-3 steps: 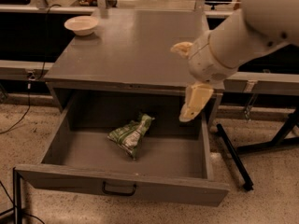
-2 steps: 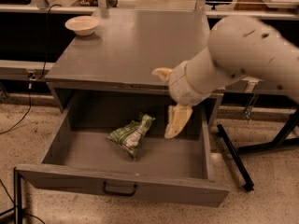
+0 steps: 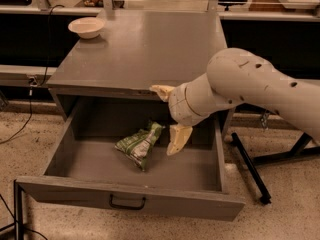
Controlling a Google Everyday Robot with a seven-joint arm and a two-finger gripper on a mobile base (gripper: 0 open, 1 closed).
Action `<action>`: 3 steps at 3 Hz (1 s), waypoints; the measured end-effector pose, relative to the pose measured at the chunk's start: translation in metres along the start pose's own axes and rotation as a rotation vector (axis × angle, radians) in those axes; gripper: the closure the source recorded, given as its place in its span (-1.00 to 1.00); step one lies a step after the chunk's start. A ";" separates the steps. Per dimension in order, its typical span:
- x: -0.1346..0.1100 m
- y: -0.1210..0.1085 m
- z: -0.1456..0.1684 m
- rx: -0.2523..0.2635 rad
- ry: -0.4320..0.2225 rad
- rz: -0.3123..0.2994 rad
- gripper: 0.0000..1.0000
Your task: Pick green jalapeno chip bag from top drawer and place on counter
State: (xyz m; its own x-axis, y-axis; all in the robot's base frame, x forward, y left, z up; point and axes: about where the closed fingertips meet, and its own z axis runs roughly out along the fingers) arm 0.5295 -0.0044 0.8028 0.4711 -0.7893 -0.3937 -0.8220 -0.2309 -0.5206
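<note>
The robot's gripper should close on the far end [image 3: 152, 133] of the green jalapeno chip bag, which is the end closest to the grey counter.
The green jalapeno chip bag [image 3: 139, 144] lies crumpled on the floor of the top drawer [image 3: 65, 144], near its middle. The drawer is pulled fully out, with its dark handle [image 3: 127, 202] on the front panel. My gripper [image 3: 170, 115] hangs over the drawer's right half, just right of the bag and apart from it. It is open and empty: one cream finger [image 3: 162, 91] is at the counter's front edge, the other [image 3: 178, 139] reaches down into the drawer. The grey counter [image 3: 145, 49] lies above and behind.
A white bowl [image 3: 86, 27] stands on the counter's far left corner. A black metal stand [image 3: 250, 166] sits on the floor right of the cabinet. A cable [image 3: 25, 119] runs along the floor at the left. A dark bench runs behind.
My arm has swung left and down, bringing the gripper from the drawer's right edge to just beside the chip bag. The bag and drawer have not moved.
</note>
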 end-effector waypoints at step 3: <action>-0.001 0.017 0.085 -0.073 0.131 -0.297 -1.00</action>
State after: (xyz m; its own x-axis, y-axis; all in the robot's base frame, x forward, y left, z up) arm 0.5422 0.0414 0.7297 0.6522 -0.7469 -0.1292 -0.6777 -0.4982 -0.5408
